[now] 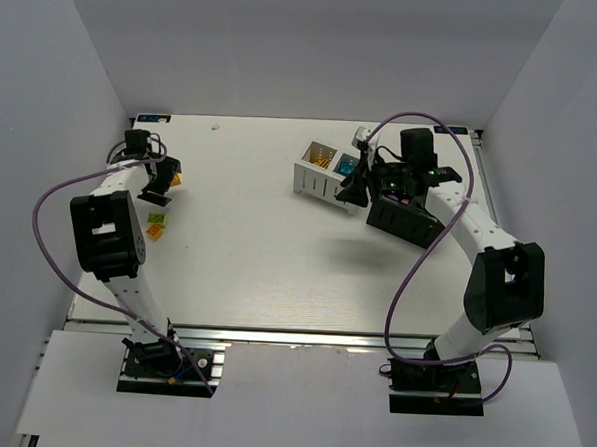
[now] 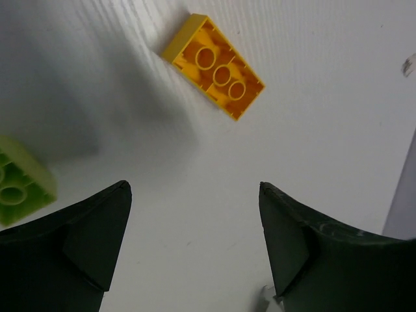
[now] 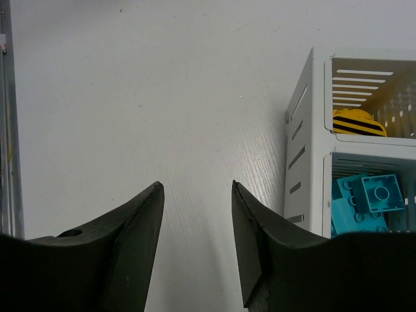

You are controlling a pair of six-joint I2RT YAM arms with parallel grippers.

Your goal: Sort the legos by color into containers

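Note:
My left gripper is to close on the long sides [image 1: 175,179] [image 2: 217,69] of the far orange lego, which lies beyond the lime green lego.
An orange lego [image 2: 214,67] lies underside up on the table, ahead of my left gripper [image 2: 195,185], which is open with nothing between its fingers. A lime green lego [image 2: 19,182] sits by the left finger. From above, my left gripper [image 1: 163,181] hovers at the far left beside that orange lego [image 1: 178,177], and a lime lego [image 1: 157,218] and another orange one [image 1: 155,232] lie nearer. My right gripper [image 3: 197,185] is open and empty, at the right end of the white container [image 3: 311,130], which holds orange legos [image 3: 357,122] and cyan legos [image 3: 367,201] in separate compartments.
The black container [image 1: 404,221] sits under my right arm, right of the white container [image 1: 314,179]. White walls close in the table on the left, back and right. A metal rail [image 3: 6,130] runs along the table edge.

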